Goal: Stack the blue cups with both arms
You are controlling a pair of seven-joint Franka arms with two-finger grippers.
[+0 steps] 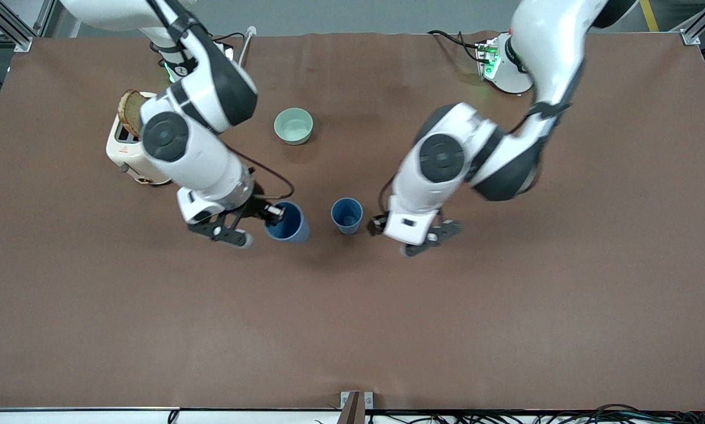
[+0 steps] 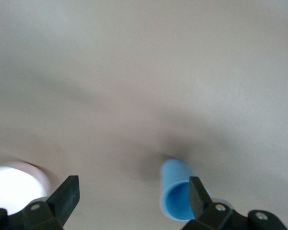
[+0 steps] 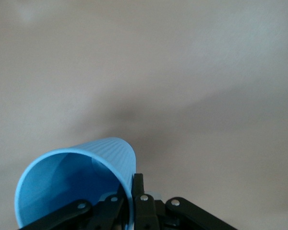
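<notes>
My right gripper is going to release its blue cup, now held tilted, inside the upright blue cup (image 1: 347, 212) beside my open left gripper.
Two blue cups show in the front view near the table's middle. My right gripper (image 1: 274, 211) is shut on the rim of one blue cup (image 1: 289, 225) and holds it tilted; the right wrist view shows the rim (image 3: 129, 189) pinched between the fingers, one inside and one outside. The other blue cup (image 1: 347, 215) stands upright on the table, toward the left arm's end. My left gripper (image 1: 414, 234) is open and empty, raised above the table. In the left wrist view the cup (image 2: 175, 191) sits close by one finger (image 2: 198, 194), and the gripper (image 2: 133, 195) is wide open.
A pale green bowl (image 1: 293, 125) stands farther from the front camera than the cups. A cream toaster (image 1: 130, 147) with bread in it is toward the right arm's end. A pale round rim (image 2: 12, 184) shows by the left gripper's other finger.
</notes>
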